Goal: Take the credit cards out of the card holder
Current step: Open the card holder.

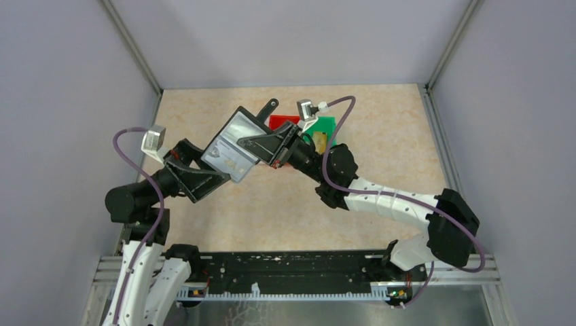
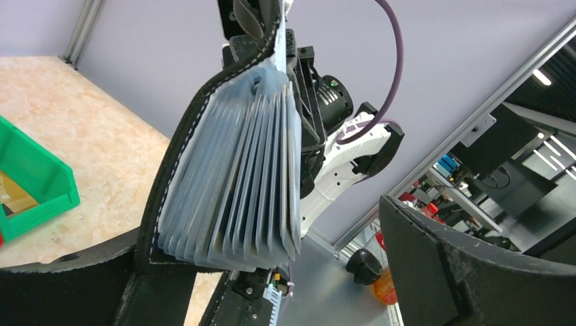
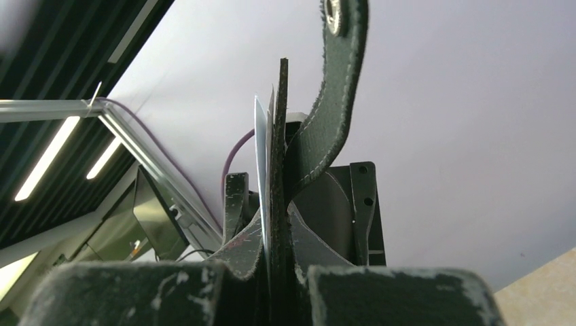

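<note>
The sleeves slant within the left gripper's open fingers, so it should square up to them and pinch their lower ends [image 2: 231, 250] before the right gripper leaves the cover.
The black card holder [image 1: 234, 144] hangs open in the air between both arms, its strap tab [image 1: 269, 109] pointing away. My right gripper [image 1: 280, 146] is shut on its black cover [image 3: 280, 170], and the strap [image 3: 334, 102] curls up beside it. In the left wrist view the clear sleeves [image 2: 238, 183] fan out from the cover [image 2: 178, 163]. My left gripper [image 2: 272, 288] is open, its fingers [image 2: 462, 272] wide on either side of the sleeves' lower ends. A silvery-grey credit card [image 1: 238, 132] shows through the top sleeve; any other cards are hidden in the sleeves.
A green bin [image 1: 327, 129] and a red bin [image 1: 282, 121] stand on the table behind the right gripper. The green bin [image 2: 34, 183] also shows at the left of the left wrist view. Grey walls close in the table on three sides.
</note>
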